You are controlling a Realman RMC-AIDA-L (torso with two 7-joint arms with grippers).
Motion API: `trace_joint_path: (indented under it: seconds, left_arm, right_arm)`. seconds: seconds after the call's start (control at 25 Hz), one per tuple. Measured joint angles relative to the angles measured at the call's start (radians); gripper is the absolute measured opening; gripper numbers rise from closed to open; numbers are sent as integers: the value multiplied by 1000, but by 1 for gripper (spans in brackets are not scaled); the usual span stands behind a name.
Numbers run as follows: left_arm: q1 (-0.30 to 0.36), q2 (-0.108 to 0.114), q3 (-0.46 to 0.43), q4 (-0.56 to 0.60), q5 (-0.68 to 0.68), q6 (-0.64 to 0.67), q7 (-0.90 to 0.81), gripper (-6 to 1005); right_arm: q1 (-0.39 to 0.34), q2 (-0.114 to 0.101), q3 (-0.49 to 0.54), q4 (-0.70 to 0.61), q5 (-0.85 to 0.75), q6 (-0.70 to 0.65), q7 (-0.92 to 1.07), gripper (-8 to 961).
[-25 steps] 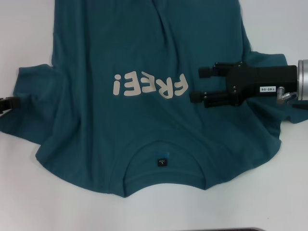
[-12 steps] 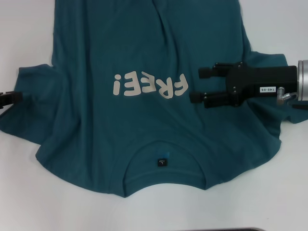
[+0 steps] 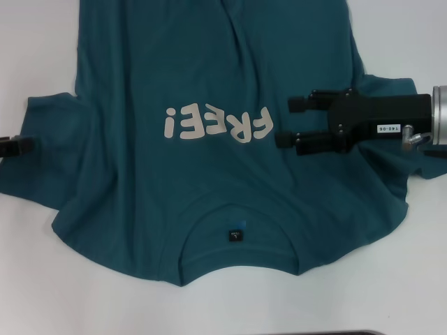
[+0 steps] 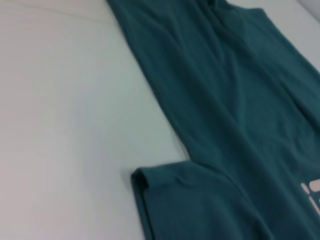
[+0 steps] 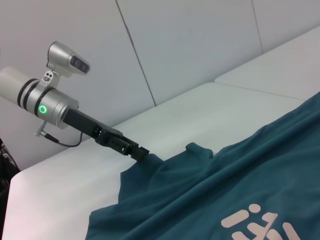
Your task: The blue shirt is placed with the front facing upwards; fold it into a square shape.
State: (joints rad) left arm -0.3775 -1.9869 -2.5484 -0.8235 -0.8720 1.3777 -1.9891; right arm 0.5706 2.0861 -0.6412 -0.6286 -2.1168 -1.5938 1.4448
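Next, I grip the sleeve's hem (image 3: 12,164) with my left gripper and pull the cloth flat before folding the sleeve in, as creases run between the sleeve and the lettering.
The blue shirt (image 3: 209,181) lies spread front-up on the white table, its collar (image 3: 237,237) nearest me and the white "FREE!" lettering (image 3: 216,124) in mid-chest. My right gripper (image 3: 288,123) hovers open over the shirt just right of the lettering, with nothing between its fingers. My left gripper (image 3: 17,146) sits at the outer edge of the left sleeve. In the right wrist view, the left gripper (image 5: 136,151) has its tip against that sleeve's hem. The left wrist view shows the sleeve (image 4: 150,185) and the shirt's body (image 4: 240,125), with part of the lettering at the right edge and bare white table to the left.
Bare white table (image 3: 42,279) surrounds the shirt on the left, right and near side. A dark strip (image 3: 335,333) runs along the near table edge. White wall panels (image 5: 200,45) stand behind the table.
The left gripper has edged slightly inward to the left sleeve's hem. The right gripper and the shirt have not moved.
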Motion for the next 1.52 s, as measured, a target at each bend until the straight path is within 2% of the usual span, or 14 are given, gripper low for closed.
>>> trace_joint_path:
  seconds: [0.36, 0.56, 0.76, 1.0, 1.2, 1.32, 1.52]
  left_arm:
    - [-5, -9, -2, -8, 24, -7, -3, 699]
    - [-5, -10, 3, -7, 42, -10, -3, 751]
    - [-6, -21, 3, -25, 50, -17, -7, 735]
    - [-12, -27, 5, -33, 87, -25, -20, 627]
    - [-13, -29, 6, -35, 92, -26, -20, 374]
    - [-13, -29, 4, -35, 92, -26, -20, 172]
    - [-14, -29, -2, -48, 87, -17, -20, 93]
  right_arm:
    - [-2, 0, 0, 0, 9, -7, -4, 914]
    - [-3, 0, 0, 0, 9, -8, -4, 914]
    - [-3, 0, 0, 0, 10, -11, -4, 914]
    - [-3, 0, 0, -2, 11, -13, -4, 914]
    - [-3, 0, 0, -2, 12, -16, -5, 914]
    - [-3, 0, 0, -2, 12, -17, -5, 914]
    - [-3, 0, 0, -1, 12, -19, -5, 914]
